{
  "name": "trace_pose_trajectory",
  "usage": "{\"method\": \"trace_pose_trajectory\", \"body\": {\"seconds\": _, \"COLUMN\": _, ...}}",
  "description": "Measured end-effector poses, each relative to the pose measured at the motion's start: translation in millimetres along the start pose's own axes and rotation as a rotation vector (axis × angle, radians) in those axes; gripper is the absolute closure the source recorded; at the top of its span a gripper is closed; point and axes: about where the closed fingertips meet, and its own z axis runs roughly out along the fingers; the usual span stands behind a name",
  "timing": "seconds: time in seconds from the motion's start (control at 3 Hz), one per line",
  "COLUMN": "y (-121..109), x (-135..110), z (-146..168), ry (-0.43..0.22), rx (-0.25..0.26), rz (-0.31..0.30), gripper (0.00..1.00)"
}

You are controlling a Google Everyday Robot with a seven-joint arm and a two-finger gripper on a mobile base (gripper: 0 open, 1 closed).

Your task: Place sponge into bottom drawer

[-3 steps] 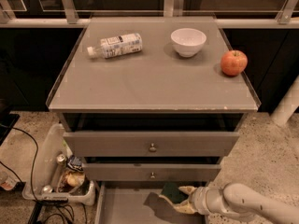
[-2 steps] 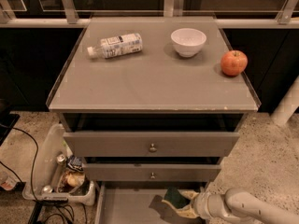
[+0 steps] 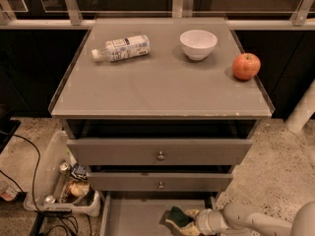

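My gripper should release the sponge on the bottom drawer's inside (image 3: 173, 217), just out from the lower knob.
The bottom drawer (image 3: 130, 215) is pulled open at the foot of the grey cabinet, below two knobbed drawers. The sponge (image 3: 178, 216), dark green over yellow, is held low over the right part of the drawer's floor. My gripper (image 3: 189, 221) reaches in from the lower right and is shut on the sponge, with one fingertip (image 3: 193, 213) showing beside it. The pale arm (image 3: 246, 221) trails off to the right edge. I cannot tell whether the sponge touches the drawer floor.
On the cabinet top (image 3: 162, 82) lie a plastic bottle (image 3: 122, 48) on its side, a white bowl (image 3: 198, 44) and a red apple (image 3: 246, 66). A bin of rubbish (image 3: 64, 181) and cables stand at the left of the cabinet. A white post (image 3: 301, 109) is at the right.
My gripper has moved down and slightly left with the sponge, deeper into the open bottom drawer. Nothing on the cabinet top has moved.
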Motion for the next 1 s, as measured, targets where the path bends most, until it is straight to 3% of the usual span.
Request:
{"method": "trace_pose_trajectory", "body": {"seconds": 0.67, "y": -2.9, "x": 0.8, "z": 11.8, "ry": -0.015, "rx": 0.000, "rz": 0.008, "gripper": 1.00}}
{"method": "trace_pose_trajectory", "body": {"seconds": 1.0, "y": -8.2, "x": -1.2, "z": 37.9, "ry": -0.072, "rx": -0.028, "rz": -0.008, "gripper": 1.00}}
